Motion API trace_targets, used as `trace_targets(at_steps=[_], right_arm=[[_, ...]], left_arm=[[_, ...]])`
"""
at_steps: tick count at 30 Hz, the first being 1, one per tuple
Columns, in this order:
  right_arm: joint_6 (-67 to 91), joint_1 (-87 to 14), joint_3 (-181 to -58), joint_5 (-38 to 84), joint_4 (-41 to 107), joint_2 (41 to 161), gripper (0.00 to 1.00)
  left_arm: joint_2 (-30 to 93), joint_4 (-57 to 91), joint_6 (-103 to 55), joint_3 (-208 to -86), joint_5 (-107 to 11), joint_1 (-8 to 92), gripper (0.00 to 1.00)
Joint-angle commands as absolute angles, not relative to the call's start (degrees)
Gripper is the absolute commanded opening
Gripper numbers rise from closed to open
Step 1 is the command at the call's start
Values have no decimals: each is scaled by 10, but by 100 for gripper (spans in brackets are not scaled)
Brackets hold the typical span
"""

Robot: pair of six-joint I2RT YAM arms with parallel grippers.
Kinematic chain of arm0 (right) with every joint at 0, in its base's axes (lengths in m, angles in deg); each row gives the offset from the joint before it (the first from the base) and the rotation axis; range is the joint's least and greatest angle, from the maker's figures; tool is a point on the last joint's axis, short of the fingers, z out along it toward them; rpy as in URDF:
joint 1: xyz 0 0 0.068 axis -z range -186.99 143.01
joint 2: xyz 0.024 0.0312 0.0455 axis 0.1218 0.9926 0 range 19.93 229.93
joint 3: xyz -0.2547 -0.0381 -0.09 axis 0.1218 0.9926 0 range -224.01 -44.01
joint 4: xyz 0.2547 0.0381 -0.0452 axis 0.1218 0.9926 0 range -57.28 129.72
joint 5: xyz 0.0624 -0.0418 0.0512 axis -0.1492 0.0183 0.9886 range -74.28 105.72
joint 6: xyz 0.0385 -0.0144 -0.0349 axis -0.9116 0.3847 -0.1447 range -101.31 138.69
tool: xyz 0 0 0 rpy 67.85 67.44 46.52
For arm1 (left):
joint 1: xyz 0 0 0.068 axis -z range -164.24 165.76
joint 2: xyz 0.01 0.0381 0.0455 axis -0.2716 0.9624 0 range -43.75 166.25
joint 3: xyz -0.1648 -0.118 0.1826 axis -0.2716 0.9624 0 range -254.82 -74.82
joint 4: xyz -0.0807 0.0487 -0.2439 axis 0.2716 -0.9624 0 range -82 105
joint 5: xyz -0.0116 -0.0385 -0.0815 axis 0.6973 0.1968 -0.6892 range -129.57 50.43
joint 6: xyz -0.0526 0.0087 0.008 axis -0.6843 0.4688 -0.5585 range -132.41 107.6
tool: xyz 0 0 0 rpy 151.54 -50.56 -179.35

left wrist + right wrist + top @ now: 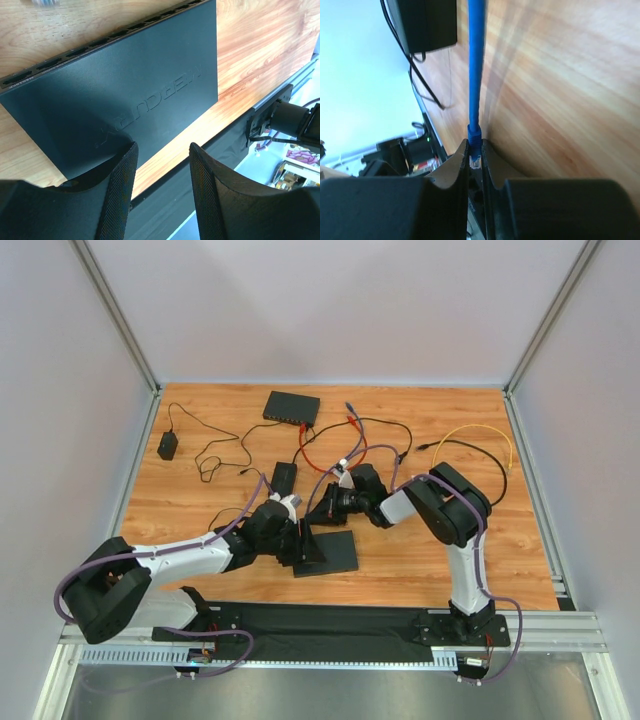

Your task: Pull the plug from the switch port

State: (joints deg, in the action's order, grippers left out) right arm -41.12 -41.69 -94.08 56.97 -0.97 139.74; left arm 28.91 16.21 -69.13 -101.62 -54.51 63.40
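The robot's right gripper will release the plug of the blue cable on the bare wood (437,516) in front of the yellow cable.
The flat black switch (335,552) lies near the table's front, and its row of ports (75,50) runs along its far edge. My left gripper (162,147) is open: one finger (120,190) sits over the switch's near corner, and only wood and black mat show in the gap. My right gripper (475,145) is shut on the clear plug (475,161) of a blue cable (476,60) that runs away over the wood. In the top view this gripper (325,512) hovers just behind the switch. A pale blur of the plug (44,2) shows beyond the ports, apart from them.
A second black switch (291,407) sits at the back, a small black box (285,477) mid-table, and a power adapter (167,445) at the left. Red (320,445), yellow (480,430) and black cables trail across the wood. A black mat (330,620) lines the near edge.
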Motion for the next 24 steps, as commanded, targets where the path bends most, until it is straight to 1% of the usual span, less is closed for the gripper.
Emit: trace_targets(at_steps=[1, 8, 11, 12, 17, 21, 24], right_arm=[[-415, -410, -921, 469, -12, 1389, 0], [-373, -406, -948, 481, 36, 1367, 0], [-320, -407, -963, 472, 109, 1319, 0], [-305, -407, -967, 459, 158, 1284, 0], [-230, -407, -965, 422, 289, 1156, 0], [-208, -407, -980, 409, 369, 1044, 0], [-199, -407, -996, 387, 422, 978, 0]], left_arm=[[314, 80, -663, -983, -512, 636, 56], [295, 81, -657, -984, -516, 636, 56], [254, 69, -652, -984, -514, 636, 57], [240, 63, -651, -985, -510, 636, 58], [124, -12, -632, -1016, -471, 636, 60], [43, -71, -618, -1048, -429, 636, 61], [7, -114, -613, -1072, -404, 636, 61]])
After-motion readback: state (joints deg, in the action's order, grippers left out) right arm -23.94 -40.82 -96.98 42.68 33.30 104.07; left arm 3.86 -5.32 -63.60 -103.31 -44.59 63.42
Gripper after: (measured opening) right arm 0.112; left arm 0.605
